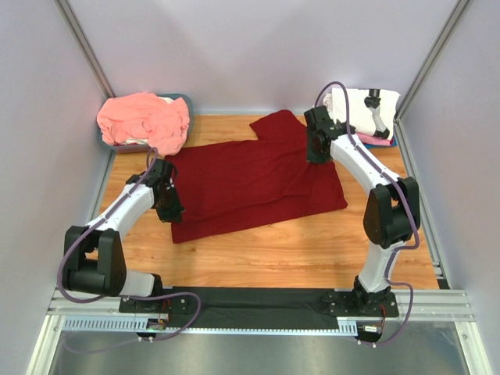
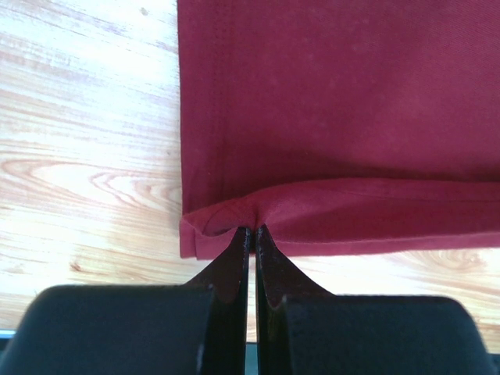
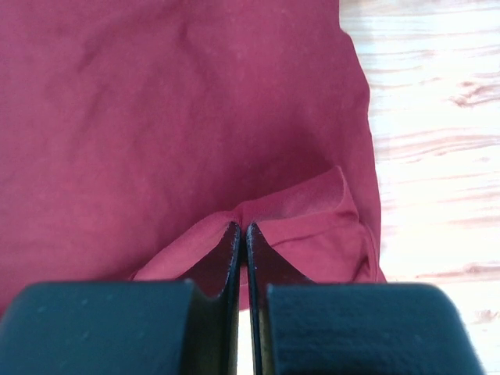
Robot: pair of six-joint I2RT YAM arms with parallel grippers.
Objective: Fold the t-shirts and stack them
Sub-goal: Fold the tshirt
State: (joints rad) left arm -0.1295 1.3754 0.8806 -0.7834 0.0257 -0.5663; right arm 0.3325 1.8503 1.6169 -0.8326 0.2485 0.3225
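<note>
The dark red t-shirt's near folded edge is slanted and bunched at the robot's left gripper, so both grippers should take that edge's corners (image 1: 176,238) and pull it tight.
The dark red t-shirt (image 1: 254,180) lies partly folded across the middle of the wooden table. My left gripper (image 1: 168,205) is shut on its hem near the left corner, where the cloth (image 2: 328,117) bunches at the fingertips (image 2: 238,238). My right gripper (image 1: 316,148) is shut in from the shirt's right edge, with a fold of red cloth (image 3: 156,117) pinched between the fingers (image 3: 230,242). A salmon-pink t-shirt (image 1: 144,119) is heaped at the back left. A white t-shirt with black print (image 1: 367,109) sits at the back right.
The pink heap rests in a blue-grey bin (image 1: 183,99). The white shirt lies over pink and blue cloth (image 1: 383,142). Grey walls enclose the table on three sides. Bare wood (image 1: 312,250) shows in front of the red shirt.
</note>
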